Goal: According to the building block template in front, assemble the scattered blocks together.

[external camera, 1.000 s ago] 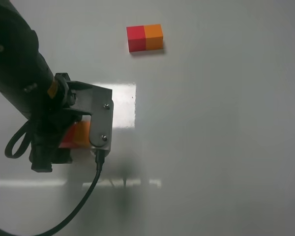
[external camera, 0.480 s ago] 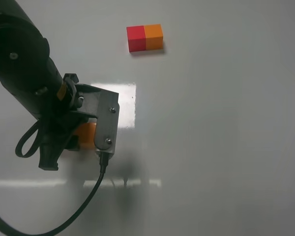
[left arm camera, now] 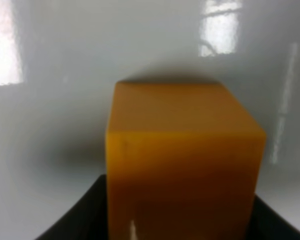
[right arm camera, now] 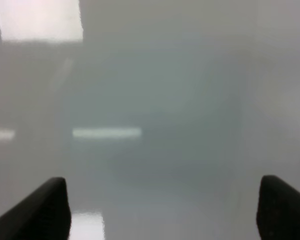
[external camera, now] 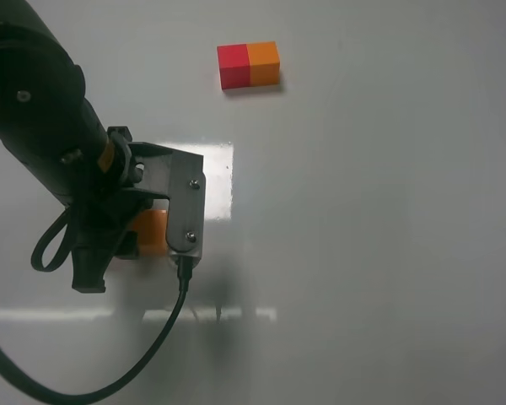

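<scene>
The robot's left gripper needs to let go of the orange cube on the bare table before the template's orange end (external camera: 288, 186), near the bright patch.
The template (external camera: 249, 66), a small red and orange bar, lies at the far middle of the table. My left gripper (left arm camera: 180, 227) is low over the table at the left. Its dark fingers (left arm camera: 75, 220) press against both sides of the scattered orange cube (left arm camera: 182, 155), which is held just above the table. In the exterior high view only part of that orange cube (external camera: 153, 231) shows beside the wrist's metal bracket (external camera: 185, 207). The red cube is hidden under the left arm. My right gripper (right arm camera: 162, 210) is open and empty over bare table.
The black left arm (external camera: 42, 110) and its cable (external camera: 164, 337) cover the left side of the white table (external camera: 363, 236). Bright light patches reflect off the table near the bracket.
The left arm has shifted a little to the right and the orange cube with it. The red cube that showed beside the orange one a second ago is now covered by the arm.
</scene>
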{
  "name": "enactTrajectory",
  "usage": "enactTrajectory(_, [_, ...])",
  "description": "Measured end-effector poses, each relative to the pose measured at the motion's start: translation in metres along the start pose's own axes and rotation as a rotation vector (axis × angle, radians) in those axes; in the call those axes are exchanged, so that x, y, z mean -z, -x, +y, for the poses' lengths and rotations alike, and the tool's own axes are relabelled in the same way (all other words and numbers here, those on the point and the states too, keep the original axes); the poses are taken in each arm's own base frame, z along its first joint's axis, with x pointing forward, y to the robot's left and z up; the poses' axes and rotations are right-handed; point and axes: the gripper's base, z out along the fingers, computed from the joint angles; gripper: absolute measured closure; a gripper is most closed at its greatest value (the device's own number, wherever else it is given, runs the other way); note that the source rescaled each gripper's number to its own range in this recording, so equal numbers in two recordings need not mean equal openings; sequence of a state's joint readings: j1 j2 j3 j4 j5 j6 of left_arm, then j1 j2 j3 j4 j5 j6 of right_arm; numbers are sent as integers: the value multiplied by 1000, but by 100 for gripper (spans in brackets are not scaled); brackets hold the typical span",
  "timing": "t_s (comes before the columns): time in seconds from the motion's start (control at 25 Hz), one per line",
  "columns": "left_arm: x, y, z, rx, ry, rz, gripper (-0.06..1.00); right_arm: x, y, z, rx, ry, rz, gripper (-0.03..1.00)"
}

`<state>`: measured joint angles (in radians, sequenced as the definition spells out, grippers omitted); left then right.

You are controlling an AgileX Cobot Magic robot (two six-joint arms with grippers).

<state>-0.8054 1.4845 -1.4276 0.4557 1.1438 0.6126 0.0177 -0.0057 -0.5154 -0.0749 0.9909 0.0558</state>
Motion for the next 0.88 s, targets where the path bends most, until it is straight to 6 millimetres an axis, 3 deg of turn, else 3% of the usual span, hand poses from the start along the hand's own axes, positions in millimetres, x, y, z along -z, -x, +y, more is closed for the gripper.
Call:
enactTrajectory(0.16, [1, 4, -2, -9, 5, -15, 94, 0, 0, 0, 0, 0, 0, 24])
enactTrajectory(0.44, [12, 30, -9, -85, 87, -124, 94, 0, 0, 0, -2, 0, 0, 24])
enactTrajectory(0.88, [4, 77, 23, -25, 152, -233, 94, 0, 0, 0, -1, 0, 0, 24])
